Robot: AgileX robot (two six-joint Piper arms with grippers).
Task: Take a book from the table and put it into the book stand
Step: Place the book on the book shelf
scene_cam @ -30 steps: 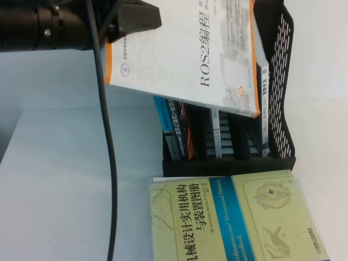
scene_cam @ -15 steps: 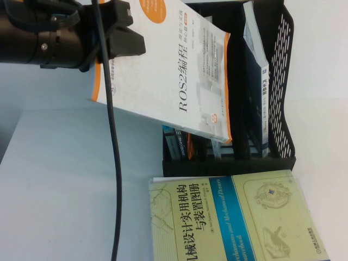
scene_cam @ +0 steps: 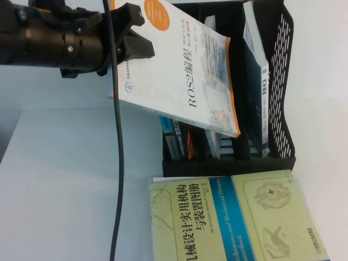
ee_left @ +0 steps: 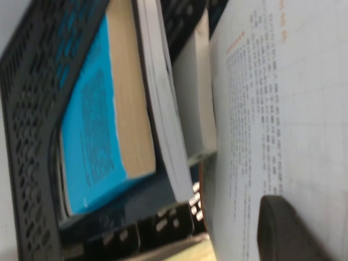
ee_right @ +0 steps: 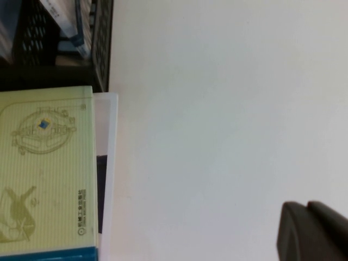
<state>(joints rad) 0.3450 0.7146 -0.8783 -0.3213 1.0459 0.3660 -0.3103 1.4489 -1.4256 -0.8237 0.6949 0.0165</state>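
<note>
My left gripper has the white ROS2 book, which hangs tilted into the stand now. Next, I let go of it in the middle slot of the stand [scene_cam: 226,155], beside the thin white book.
My left gripper [scene_cam: 130,31] is at the top left of the high view, shut on the left edge of a white ROS2 book with orange trim [scene_cam: 179,70]. The book hangs tilted, its lower corner dipping into the black mesh book stand [scene_cam: 280,65]. In the left wrist view one dark finger [ee_left: 288,228] presses on the book's printed cover [ee_left: 283,109], with the stand's mesh wall [ee_left: 32,136] beside it. My right gripper [ee_right: 312,231] shows only in the right wrist view, shut and empty above the bare white table.
A yellow-green book [scene_cam: 234,217] lies flat in front of the stand; it also shows in the right wrist view [ee_right: 43,174]. Several books stand in the stand's slots [scene_cam: 255,81], among them a blue one [ee_left: 98,119]. A black cable [scene_cam: 117,163] hangs from the left arm.
My left gripper has swung the ROS2 book down and tilted it more steeply, so its lower corner hangs lower over the stand. The yellow-green book has not moved.
</note>
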